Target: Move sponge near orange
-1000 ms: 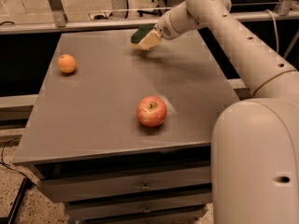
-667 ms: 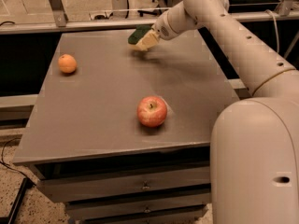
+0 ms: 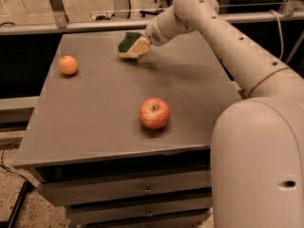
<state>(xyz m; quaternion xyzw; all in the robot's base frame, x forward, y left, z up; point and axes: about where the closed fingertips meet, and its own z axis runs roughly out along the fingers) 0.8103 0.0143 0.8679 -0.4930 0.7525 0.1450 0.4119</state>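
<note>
Next, I release the sponge from my gripper onto the grey table [image 3: 93, 61] close beside the orange, on the side of the orange that faces the arm.
The sponge [image 3: 128, 42], dark green on top with a pale yellow base, is held in my gripper [image 3: 137, 47] just above the far middle of the grey table [image 3: 95, 108]. The gripper is shut on the sponge, at the end of the white arm that reaches in from the right. The orange [image 3: 68, 65] sits on the table at the far left, well to the left of the sponge and apart from it.
A red-yellow apple [image 3: 154, 113] stands near the table's middle front. The arm's large white body [image 3: 256, 165] fills the lower right. Drawers [image 3: 147, 189] sit under the table. A metal rail [image 3: 71, 25] runs behind the far edge.
My gripper has carried the sponge leftward along the far part of the table, toward the orange. The orange and apple have not moved.
</note>
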